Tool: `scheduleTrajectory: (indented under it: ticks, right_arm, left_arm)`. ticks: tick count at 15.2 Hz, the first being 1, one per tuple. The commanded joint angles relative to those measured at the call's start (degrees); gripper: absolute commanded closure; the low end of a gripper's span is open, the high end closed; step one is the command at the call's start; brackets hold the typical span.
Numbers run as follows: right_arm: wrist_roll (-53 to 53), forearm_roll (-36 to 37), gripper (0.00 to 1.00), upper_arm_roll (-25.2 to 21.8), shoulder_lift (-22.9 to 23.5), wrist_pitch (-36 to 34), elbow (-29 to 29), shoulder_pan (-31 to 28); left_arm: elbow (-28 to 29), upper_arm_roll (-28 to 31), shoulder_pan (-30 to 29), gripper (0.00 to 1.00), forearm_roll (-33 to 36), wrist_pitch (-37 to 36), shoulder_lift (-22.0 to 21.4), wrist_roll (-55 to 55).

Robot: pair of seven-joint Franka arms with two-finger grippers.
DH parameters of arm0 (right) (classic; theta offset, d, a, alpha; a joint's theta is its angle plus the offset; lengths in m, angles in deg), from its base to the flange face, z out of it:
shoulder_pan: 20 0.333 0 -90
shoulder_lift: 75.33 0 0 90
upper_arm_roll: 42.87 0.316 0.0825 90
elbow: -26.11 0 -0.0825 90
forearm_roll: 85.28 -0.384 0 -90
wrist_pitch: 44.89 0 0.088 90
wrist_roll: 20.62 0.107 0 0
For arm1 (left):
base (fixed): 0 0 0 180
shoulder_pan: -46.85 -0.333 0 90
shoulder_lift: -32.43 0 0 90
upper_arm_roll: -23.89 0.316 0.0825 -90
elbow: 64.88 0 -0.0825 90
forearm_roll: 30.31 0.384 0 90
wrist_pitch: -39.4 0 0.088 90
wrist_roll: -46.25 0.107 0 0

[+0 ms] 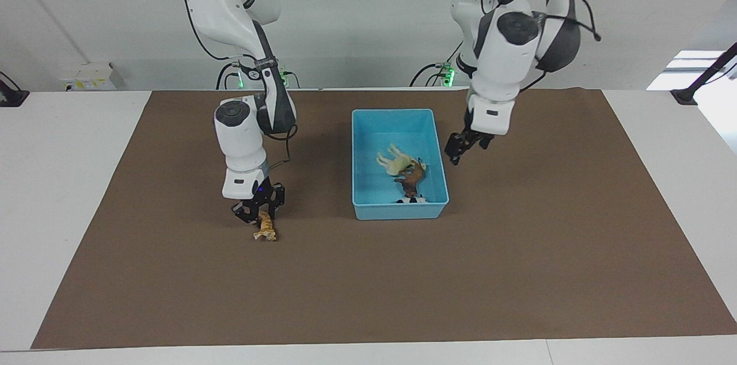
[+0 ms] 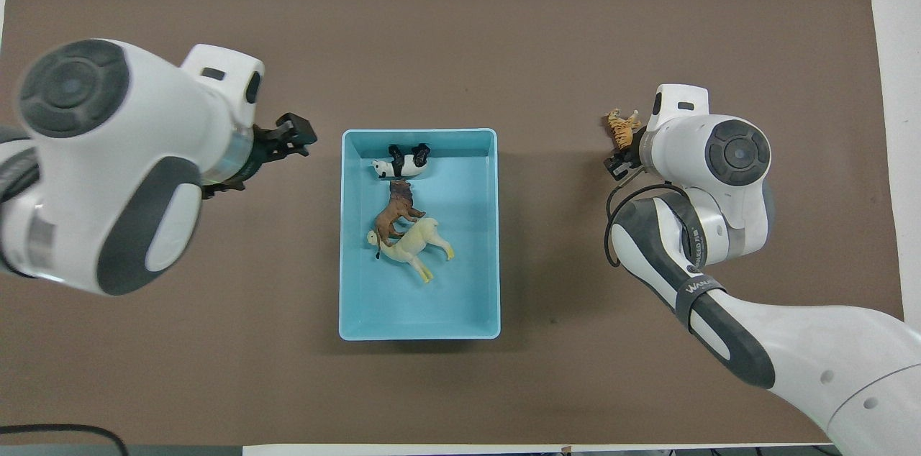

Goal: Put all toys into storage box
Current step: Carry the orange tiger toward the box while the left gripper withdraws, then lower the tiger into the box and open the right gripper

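The robot's right gripper should put the orange tiger down on the bare bottom of the box beside the brown lion (image 2: 455,205).
The light blue storage box (image 1: 360,152) (image 2: 347,226) stands mid-mat. In it lie the pale yellow long-necked toy (image 1: 392,161) (image 2: 416,242), the brown lion (image 1: 411,179) (image 2: 397,211) and the panda (image 1: 412,199) (image 2: 403,161). My right gripper (image 1: 260,216) (image 2: 620,148) is shut on the upper end of the orange tiger (image 1: 265,230) (image 2: 623,126), low over the mat toward the right arm's end. My left gripper (image 1: 455,153) (image 2: 293,135) hangs open and empty in the air just outside the box's wall on the left arm's side.
A brown mat (image 1: 518,273) (image 2: 575,24) covers most of the white table (image 1: 69,140). The box is the only container on it.
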Motion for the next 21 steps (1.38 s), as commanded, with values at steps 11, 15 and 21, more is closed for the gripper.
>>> scheduleTrajectory:
  ticks: [11, 15, 21]
  right_arm:
    - [48.0, -3.3, 1.00, 4.6, 3.1, -33.9, 35.4, 22.5]
    - [56.5, -3.1, 1.00, 4.6, 3.4, -24.3, 27.1, 27.1]
    - [60.0, -2.9, 0.00, 4.1, 2.0, -29.0, 28.5, 25.0]
  left_arm:
    - [-5.2, -0.1, -16.7, 0.00, 1.2, -11.1, -3.2, 32.8]
    - [-16.6, -0.6, -17.1, 0.00, 1.1, -18.3, 4.9, 33.0]
    - [-12.8, -0.9, -16.0, 0.00, 0.9, -18.0, 2.6, 33.4]
